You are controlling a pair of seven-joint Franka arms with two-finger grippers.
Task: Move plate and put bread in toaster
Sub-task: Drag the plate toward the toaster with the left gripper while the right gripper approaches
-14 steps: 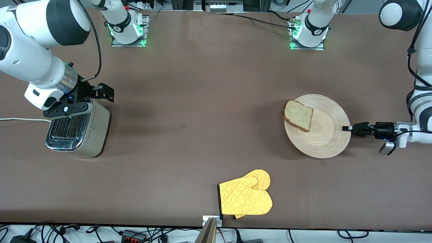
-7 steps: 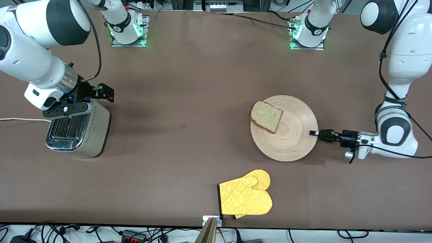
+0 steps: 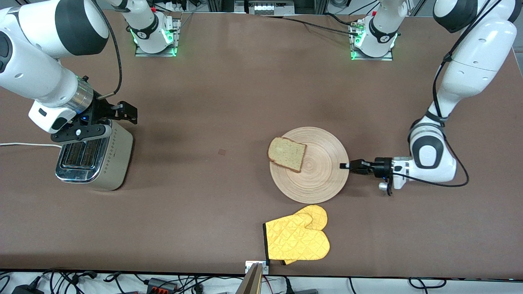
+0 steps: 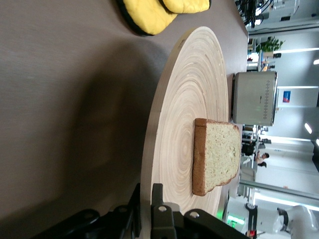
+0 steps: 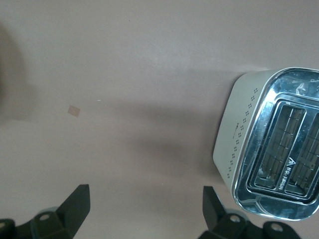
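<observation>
The plate is to go on the table (image 3: pixel 275 164) (image 4: pixel 229 117) close beside the small mark, nearer the toaster. Next, my left gripper lets go of it there.
The pale wooden plate (image 3: pixel 309 165) is held just above mid-table with the bread slice (image 3: pixel 287 154) on its rim toward the right arm's end. My left gripper (image 3: pixel 345 165) is shut on the plate's rim at the left arm's end; the left wrist view shows its fingers clamping the plate (image 4: pixel 184 119) edge, with the bread (image 4: pixel 215 155) on it. The toaster (image 3: pixel 94 159) stands at the right arm's end, its two slots empty. My right gripper (image 3: pixel 122 112) is open and empty, hovering over the toaster's edge; the right wrist view shows the toaster (image 5: pixel 269 159).
A yellow oven mitt (image 3: pixel 297 239) lies near the table's front edge, nearer the front camera than the plate. The toaster's white cord (image 3: pixel 24 144) runs off the table's end. A small mark (image 3: pixel 222 152) is on the table between toaster and plate.
My left gripper has carried the plate with the bread above the table toward the right arm's end, to mid-table. The right arm has not moved.
</observation>
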